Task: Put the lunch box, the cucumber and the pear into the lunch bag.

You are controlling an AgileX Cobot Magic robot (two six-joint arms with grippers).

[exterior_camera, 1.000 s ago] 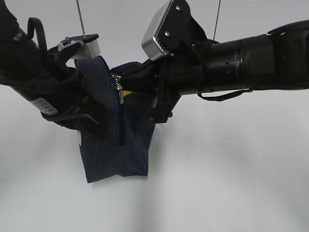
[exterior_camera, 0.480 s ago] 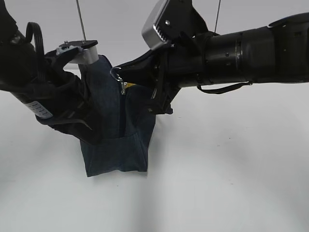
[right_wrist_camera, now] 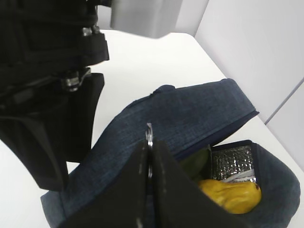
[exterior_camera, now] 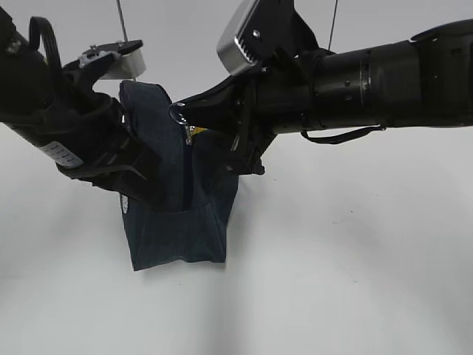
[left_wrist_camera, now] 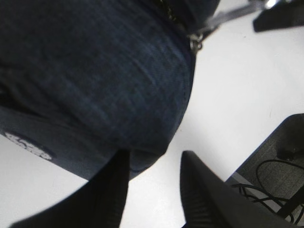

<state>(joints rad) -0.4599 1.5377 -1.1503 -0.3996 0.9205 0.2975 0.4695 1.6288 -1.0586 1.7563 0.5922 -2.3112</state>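
The lunch bag's folded edge is beyond the open fingers of the robot's left gripper, so next the left gripper pinches that edge [left_wrist_camera: 154, 153] before the right gripper pulls the zipper.
The navy lunch bag [exterior_camera: 177, 214] stands on the white table, its top partly unzipped. My right gripper [right_wrist_camera: 149, 142] is shut on the zipper's metal ring pull [right_wrist_camera: 149, 133] and holds it up over the bag [exterior_camera: 177, 112]. Through the opening I see the yellow pear [right_wrist_camera: 228, 194], a bit of the green cucumber [right_wrist_camera: 197, 164] and the silver foil lining [right_wrist_camera: 232, 159]. The lunch box is hidden. My left gripper [left_wrist_camera: 156, 154] is open at the bag's left side [left_wrist_camera: 95, 95]. Its left fingertip [left_wrist_camera: 118, 175] lies against the fabric, and the bag's edge shows in the gap, with table beyond.
The white table [exterior_camera: 355, 259] spreads to the right and in front of the bag. Two thin rods [exterior_camera: 122, 22] hang at the back. A dark stand with cables [left_wrist_camera: 280, 161] shows at the lower right of the left wrist view.
My left gripper has gone from shut to open and drawn slightly up, staying at the bag's side. My right gripper first lifted the ring pull a little, then held still.
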